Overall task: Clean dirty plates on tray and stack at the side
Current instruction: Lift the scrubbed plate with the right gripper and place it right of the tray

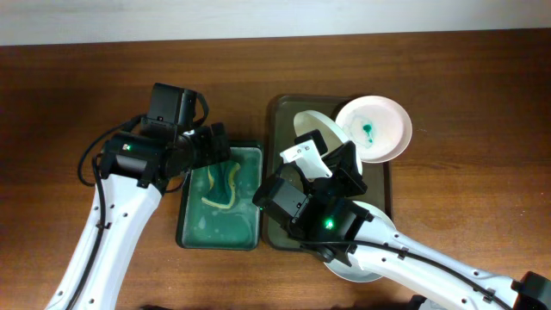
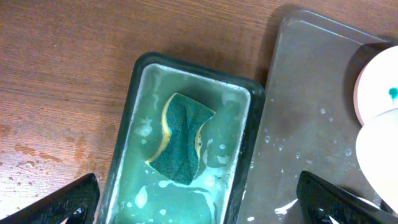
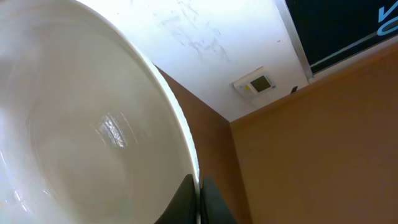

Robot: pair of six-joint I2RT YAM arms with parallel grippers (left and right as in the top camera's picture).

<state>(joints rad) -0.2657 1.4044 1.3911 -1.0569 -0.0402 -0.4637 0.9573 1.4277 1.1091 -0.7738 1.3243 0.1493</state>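
Observation:
Next, my right gripper puts its white plate on the bare wooden table [image 1: 460,184] beside the dark tray, opposite the green tub.
The dark tray [image 1: 280,116] lies at mid-table. A white plate [image 1: 379,129] with a teal smear rests on the tray's back right corner. My right gripper [image 1: 318,151] is shut on the rim of a second white plate [image 1: 312,127] and holds it tilted up over the tray. In the right wrist view the fingers [image 3: 199,199] pinch that plate's rim [image 3: 81,137]. A third plate [image 1: 353,271] shows partly under the right arm at the front. My left gripper [image 2: 199,208] is open and empty above the green tub [image 2: 252,106], near a green-and-yellow sponge [image 2: 180,137].
The green tub [image 1: 185,228] of soapy water stands just left of the tray, with the sponge [image 1: 222,188] in it. The wet tray [image 2: 305,112] and two plate edges [image 2: 382,81] show at the right of the left wrist view. Brown wooden table all round.

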